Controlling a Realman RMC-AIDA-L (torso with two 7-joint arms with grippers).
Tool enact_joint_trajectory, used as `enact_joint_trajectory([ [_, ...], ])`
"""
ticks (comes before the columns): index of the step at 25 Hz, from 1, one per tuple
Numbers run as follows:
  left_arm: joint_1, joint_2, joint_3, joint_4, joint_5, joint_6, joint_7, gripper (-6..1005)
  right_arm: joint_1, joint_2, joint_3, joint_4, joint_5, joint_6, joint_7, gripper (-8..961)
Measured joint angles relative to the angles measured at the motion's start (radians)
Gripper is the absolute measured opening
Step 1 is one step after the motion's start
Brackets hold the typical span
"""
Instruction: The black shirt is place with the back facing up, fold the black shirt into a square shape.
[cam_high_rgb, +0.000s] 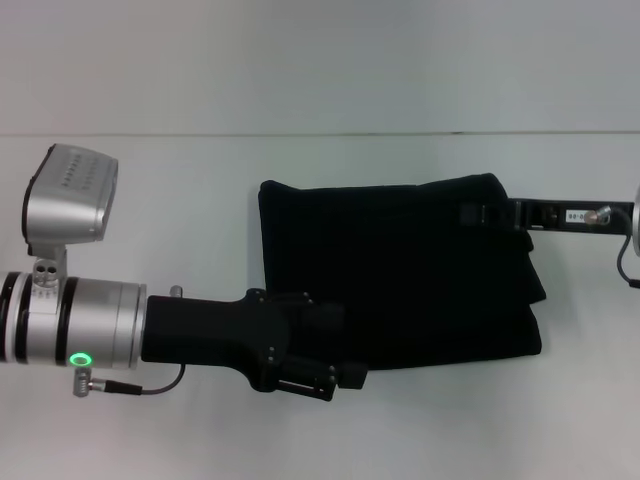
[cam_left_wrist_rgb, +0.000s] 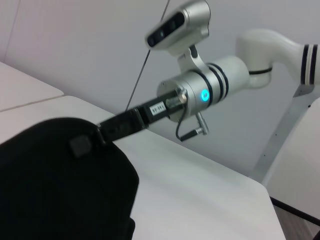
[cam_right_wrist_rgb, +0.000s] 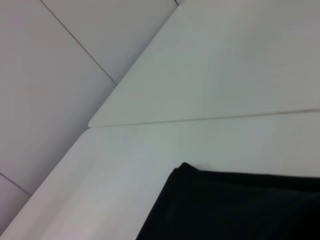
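I need to open my right gripper, back off and take the shirt's far edge (cam_high_rgb: 464, 184), because it is pinching the black shirt inward of that edge, where the shirt's corner bunches up.
The black shirt (cam_high_rgb: 400, 280) lies folded into a wide, roughly rectangular bundle in the middle of the white table (cam_high_rgb: 150, 200). My left gripper (cam_high_rgb: 335, 375) is low at the shirt's near left corner, black against the black cloth. From the right, my right gripper (cam_high_rgb: 478, 214) reaches in to the far right corner. One of its fingers (cam_left_wrist_rgb: 80, 145) rests on top of the cloth there, pinching the edge. The left wrist view shows the shirt (cam_left_wrist_rgb: 55, 185) close up with the right gripper (cam_left_wrist_rgb: 92, 140) at its edge. In the right wrist view only a corner of the shirt (cam_right_wrist_rgb: 235, 205) shows.
A seam (cam_high_rgb: 300, 134) runs across the far side of the table, with more white tabletop behind it. Bare tabletop surrounds the shirt on all sides. The left arm's silver wrist and camera housing (cam_high_rgb: 70, 190) sit over the table's left part.
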Motion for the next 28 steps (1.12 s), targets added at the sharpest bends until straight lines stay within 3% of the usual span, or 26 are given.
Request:
enact_joint_trajectory([
  [13, -0.007, -0.003, 0.004, -0.001, 0.000, -0.027, -0.028, 921, -0.052, 0.001, -0.002, 0.030, -0.007, 0.077, -0.008, 84],
  [20, -0.014, -0.007, 0.004, -0.003, 0.000, -0.050, -0.031, 921, -0.044, 0.007, -0.007, 0.043, -0.010, 0.134, -0.037, 216],
  [24, -0.017, -0.006, 0.005, -0.004, 0.000, -0.054, -0.031, 920, -0.044, -0.014, 0.013, 0.037, -0.007, 0.135, -0.019, 307],
  [28, -0.018, -0.003, 0.004, -0.004, 0.000, -0.066, -0.031, 920, -0.038, -0.054, 0.013, 0.035, -0.018, 0.146, 0.061, 398],
])
